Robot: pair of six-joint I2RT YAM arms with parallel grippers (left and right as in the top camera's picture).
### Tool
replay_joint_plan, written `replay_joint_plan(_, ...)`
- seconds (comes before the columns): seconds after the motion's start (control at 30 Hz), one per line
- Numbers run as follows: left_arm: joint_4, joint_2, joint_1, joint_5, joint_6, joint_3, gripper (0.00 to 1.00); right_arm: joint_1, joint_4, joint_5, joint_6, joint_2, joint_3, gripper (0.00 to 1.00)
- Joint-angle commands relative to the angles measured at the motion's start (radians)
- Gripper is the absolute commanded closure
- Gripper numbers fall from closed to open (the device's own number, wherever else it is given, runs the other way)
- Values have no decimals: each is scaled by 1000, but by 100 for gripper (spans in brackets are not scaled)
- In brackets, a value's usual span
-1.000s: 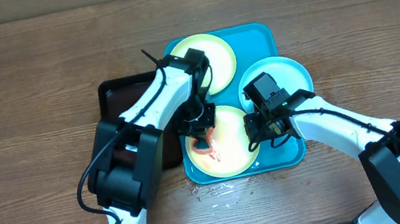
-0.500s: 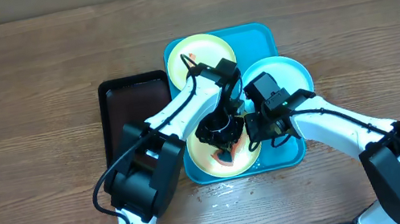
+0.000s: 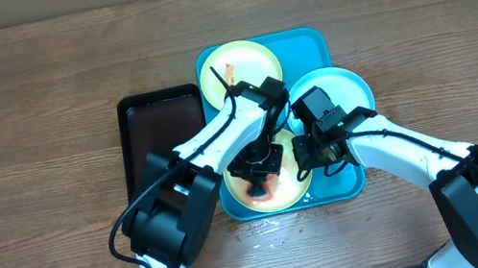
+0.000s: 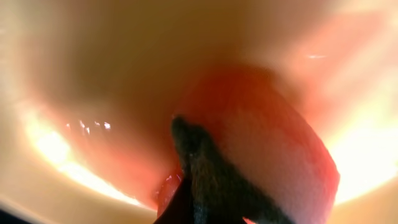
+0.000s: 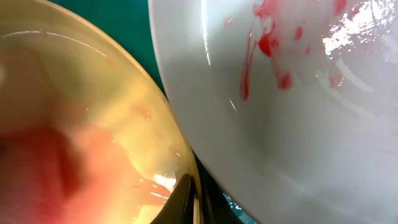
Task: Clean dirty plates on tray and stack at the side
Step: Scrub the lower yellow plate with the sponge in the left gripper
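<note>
Next, the left gripper releases the sponge inside the black tray point(image 3: 161, 166), just before its middle.
The turquoise tray point(image 3: 319, 41) holds three plates. A yellow-green plate point(image 3: 242, 63) with a small red smear lies at the back. A pale blue-white plate point(image 3: 353, 86) point(image 5: 298, 93) with red smears overlaps the right rim. The front yellow-green plate point(image 3: 274, 198) point(image 5: 93, 93) carries red sauce. My left gripper point(image 3: 260, 171) presses down on the front plate, shut on a dark, red-stained sponge point(image 4: 261, 162) that shows in the lower middle of the left wrist view. My right gripper point(image 3: 307, 163) point(image 5: 188, 202) is shut on the front plate's right rim.
A smaller black tray point(image 3: 158, 128) sits against the turquoise tray's left side. Wet spots point(image 3: 260, 228) lie on the wooden table just in front of the tray. Both arms cross over the tray's front half.
My left gripper has swept with the sponge from the front plate's left part toward its middle, then back slightly left. The red smear has shifted. The right arm has not moved.
</note>
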Motion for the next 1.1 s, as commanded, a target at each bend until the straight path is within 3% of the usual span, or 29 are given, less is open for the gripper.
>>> replay_joint_plan(0.0,-16,50,71,-319,-104,-55,96,-8,-19,107,-3,51,-32,95)
replay_joint_plan(0.37,-3,50,146,-315,-93,14,96,-8,-19,107,-3,51,-32,95)
replay_joint_plan(0.7,158,50,131,198,216,24,96,-8,-19,107,-3,51,-32,95)
replay_joint_plan(1.07,214,50,129,288,352,24,96,-8,-15,107,-3,51,-32,95)
